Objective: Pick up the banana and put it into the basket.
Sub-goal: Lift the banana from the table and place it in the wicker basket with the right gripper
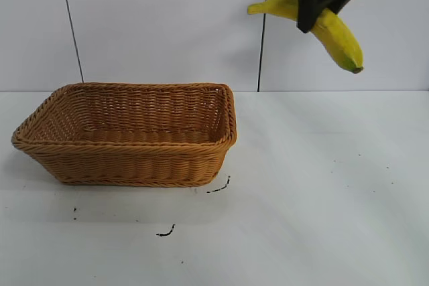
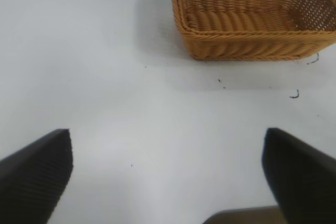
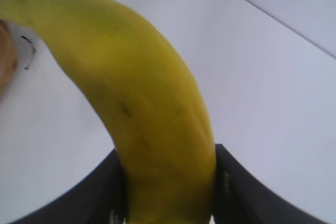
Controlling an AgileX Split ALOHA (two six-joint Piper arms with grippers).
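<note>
Next, my right gripper sets the yellow banana down lengthwise in the middle of the tan wicker basket [image 1: 127, 120].
My right gripper [image 1: 315, 11] is shut on the yellow banana [image 1: 338, 37] and holds it high in the air, above the table and to the right of the basket [image 1: 131, 132]. The banana hangs tilted, its dark tip down and to the right. In the right wrist view the banana [image 3: 142, 108] fills the space between the two black fingers [image 3: 236, 187]. The tan wicker basket stands on the table at the left, with nothing in it; it also shows in the left wrist view [image 2: 252, 19]. My left gripper [image 2: 168, 182] is open and empty over bare table, away from the basket.
The white table [image 1: 322, 185] carries a few small black marks [image 1: 218, 187] near the basket's front. A white wall with two thin dark cables [image 1: 70, 25] stands behind.
</note>
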